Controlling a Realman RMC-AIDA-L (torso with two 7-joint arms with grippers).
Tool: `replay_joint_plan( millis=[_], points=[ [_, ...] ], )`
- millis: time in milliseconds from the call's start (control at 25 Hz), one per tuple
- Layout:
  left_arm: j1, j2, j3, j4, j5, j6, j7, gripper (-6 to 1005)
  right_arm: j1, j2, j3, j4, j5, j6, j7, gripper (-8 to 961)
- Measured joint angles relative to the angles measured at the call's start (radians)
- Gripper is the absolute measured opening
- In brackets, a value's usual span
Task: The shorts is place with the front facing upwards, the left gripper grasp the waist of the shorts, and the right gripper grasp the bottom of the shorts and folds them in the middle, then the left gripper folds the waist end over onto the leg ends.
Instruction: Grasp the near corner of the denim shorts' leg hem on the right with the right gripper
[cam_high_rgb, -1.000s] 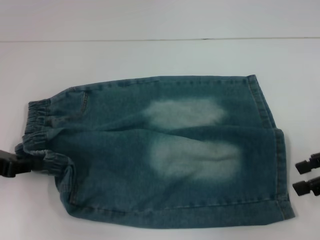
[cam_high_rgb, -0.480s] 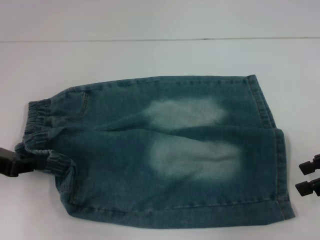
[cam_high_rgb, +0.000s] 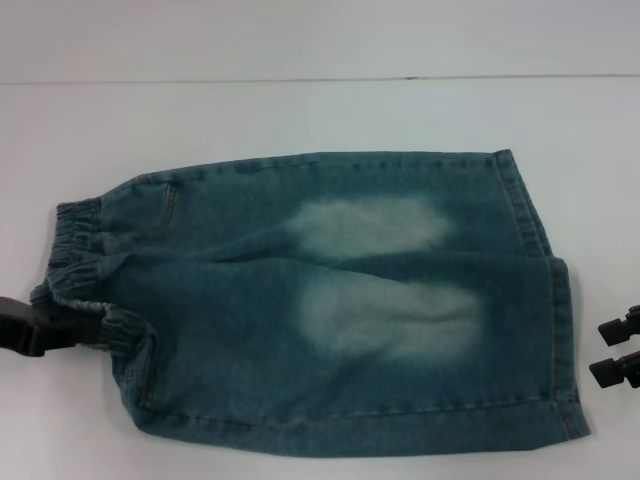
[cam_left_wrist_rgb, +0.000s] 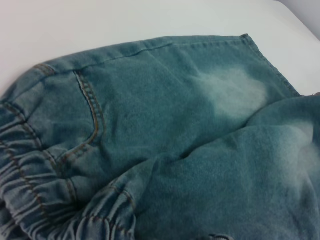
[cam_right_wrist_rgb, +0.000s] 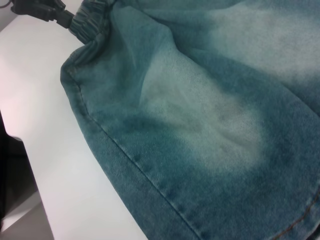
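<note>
The waistband's edge is barely pinched; next my left gripper reopens, takes the waistband's near corner (cam_high_rgb: 123, 332) deeper, then folds the shorts in the middle.
The shorts (cam_high_rgb: 330, 300) lie flat on the white table, blue-green denim with two pale faded patches. Their waist end (cam_high_rgb: 75, 250) points to the left and the leg ends (cam_high_rgb: 560, 330) to the right. My left gripper (cam_high_rgb: 62, 333) is at the near corner of the elastic waistband, shut on it. The right wrist view shows the same hold, the left gripper (cam_right_wrist_rgb: 65, 19) pinching the gathered band. My right gripper (cam_high_rgb: 612, 349) hovers just right of the leg hems, open and clear of the cloth. The left wrist view shows the waistband (cam_left_wrist_rgb: 30, 195) and a stitched pocket seam (cam_left_wrist_rgb: 90, 110).
The white table (cam_high_rgb: 300, 110) runs around the shorts on all sides, and its far edge shows as a thin line at the back. In the right wrist view the table's near edge (cam_right_wrist_rgb: 25, 145) drops off to a dark gap.
The right gripper has drawn back slightly to the right, away from the leg hems. The left gripper and the shorts have hardly moved.
</note>
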Motion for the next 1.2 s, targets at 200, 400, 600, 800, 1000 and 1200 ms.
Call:
replay_joint_plan(
  millis=[200,400,600,800,1000,1200],
  points=[
    [-0.001,0.0,0.007,-0.003,0.003,0.005,-0.004,68,0.001,0.001,-0.002,0.003,0.0,0.01,-0.005,838],
    [-0.001,0.001,0.033,-0.009,0.004,0.004,-0.013,246,0.001,0.003,-0.002,0.004,0.0,0.018,-0.007,839],
    [-0.002,0.001,0.038,-0.01,0.005,0.001,-0.015,273,0.001,0.004,-0.003,0.006,-0.003,0.028,-0.008,839],
    [0.006,-0.002,0.054,-0.004,0.004,-0.007,-0.016,252,0.0,0.006,-0.003,0.008,-0.006,0.029,-0.009,838],
    [0.009,0.0,0.053,0.002,0.004,-0.007,-0.02,219,-0.003,0.006,-0.001,0.008,-0.007,0.028,-0.012,838],
    [0.003,0.001,0.055,0.002,0.004,-0.003,-0.035,104,-0.002,0.006,-0.004,0.008,-0.011,0.015,-0.012,838]
  ],
)
